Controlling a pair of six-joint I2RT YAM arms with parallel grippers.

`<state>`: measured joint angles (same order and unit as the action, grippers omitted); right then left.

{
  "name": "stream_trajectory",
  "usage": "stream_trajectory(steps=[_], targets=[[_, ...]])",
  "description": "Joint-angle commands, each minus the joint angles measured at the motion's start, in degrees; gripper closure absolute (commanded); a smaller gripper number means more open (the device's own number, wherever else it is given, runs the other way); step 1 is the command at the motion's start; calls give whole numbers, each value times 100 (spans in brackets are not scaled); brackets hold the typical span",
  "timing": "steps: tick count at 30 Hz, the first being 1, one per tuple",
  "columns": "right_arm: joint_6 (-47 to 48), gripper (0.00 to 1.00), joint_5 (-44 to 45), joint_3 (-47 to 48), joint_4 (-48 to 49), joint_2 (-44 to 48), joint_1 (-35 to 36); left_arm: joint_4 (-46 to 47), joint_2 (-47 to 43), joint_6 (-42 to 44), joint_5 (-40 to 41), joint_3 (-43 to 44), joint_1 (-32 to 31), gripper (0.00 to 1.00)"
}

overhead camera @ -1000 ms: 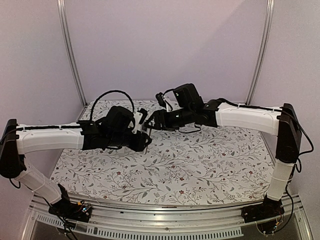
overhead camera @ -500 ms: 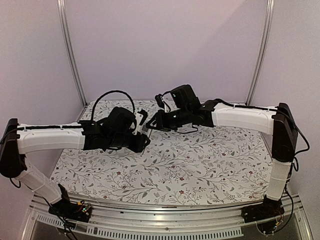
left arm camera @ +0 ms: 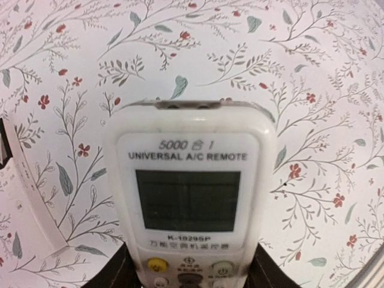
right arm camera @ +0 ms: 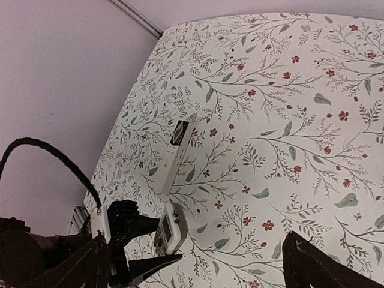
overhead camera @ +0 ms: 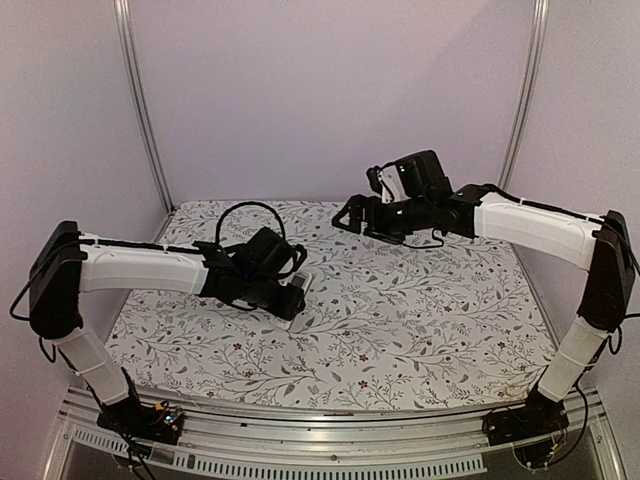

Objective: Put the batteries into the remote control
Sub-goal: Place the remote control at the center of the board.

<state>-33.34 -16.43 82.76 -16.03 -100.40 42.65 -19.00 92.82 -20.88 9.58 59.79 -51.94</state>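
Observation:
I should release the white A/C remote, now held low over the floral table, from my left gripper on the floral tablecloth (overhead camera: 280, 286) (left arm camera: 90, 143), next to the slim white remote.
My left gripper (overhead camera: 287, 296) is shut on a white A/C remote (left arm camera: 191, 180), which it holds face up low over the floral table. Its dark fingers (left arm camera: 117, 271) press on both sides of the remote's lower part. The remote also shows in the top view (overhead camera: 300, 291) and in the right wrist view (right arm camera: 170, 227). My right gripper (overhead camera: 347, 216) is open and empty, raised high over the back of the table, well away from the remote. Its two fingers (right arm camera: 90, 264) stand wide apart. No batteries are in view.
A second, slim white remote (right arm camera: 172, 159) with a dark end lies flat on the floral tablecloth (overhead camera: 420, 320) just beyond the held one. A white edge (left arm camera: 24, 174) at the left of the left wrist view may be part of it. Purple walls enclose the table.
The two grippers were together near the table's middle. The right arm has lifted away up and to the right. The left gripper has moved right and down with the white remote.

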Motion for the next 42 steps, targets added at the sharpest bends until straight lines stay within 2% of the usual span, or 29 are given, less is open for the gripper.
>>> stream_trajectory(steps=[1, 5, 9, 11, 16, 22, 27, 29, 30, 31, 32, 33, 38, 42], targets=[[325, 1, 746, -361, -528, 648, -100, -849, 885, -686, -193, 578, 331, 100], [393, 1, 933, -565, -703, 854, -110, -1119, 1516, -1246, -242, 1056, 559, 100], [390, 1, 984, -709, -735, 1002, -108, -929, 1745, -1852, -679, 1160, 854, 100], [394, 1, 1032, -755, -748, 1043, -111, -1015, 1880, -2132, -598, 1282, 930, 100], [422, 1, 1099, -864, -759, 1126, -108, -1532, 2454, -2173, -276, 1950, 992, 100], [448, 1, 1133, -938, -780, 1210, -113, -2585, 3432, -2218, 82, 2987, 1177, 100], [429, 1, 1128, -1054, -748, 1298, -106, -2652, 3751, -2201, 217, 3234, 1282, 99], [430, 1, 1124, -1072, -744, 1318, -108, -2596, 3771, -2190, 27, 3203, 1315, 89], [427, 1, 1128, -1092, -743, 1345, -111, -2530, 3752, -2174, -42, 3145, 1321, 77], [421, 1, 1140, -1109, -743, 1354, -115, -2462, 3721, -2182, -90, 3072, 1326, 55], [417, 1, 1157, -1132, -743, 1376, -109, -2388, 3679, -2195, -131, 2993, 1323, 38], [416, 1, 1167, -1146, -745, 1394, -110, -2328, 3635, -2200, -179, 2926, 1322, 27], [417, 1, 1120, -1166, -725, 1401, -108, -2290, 3452, -2238, -240, 2880, 1326, 19], [421, 1, 1151, -1158, -709, 1407, -115, -2333, 3061, -2245, 151, 2852, 1314, 13]])
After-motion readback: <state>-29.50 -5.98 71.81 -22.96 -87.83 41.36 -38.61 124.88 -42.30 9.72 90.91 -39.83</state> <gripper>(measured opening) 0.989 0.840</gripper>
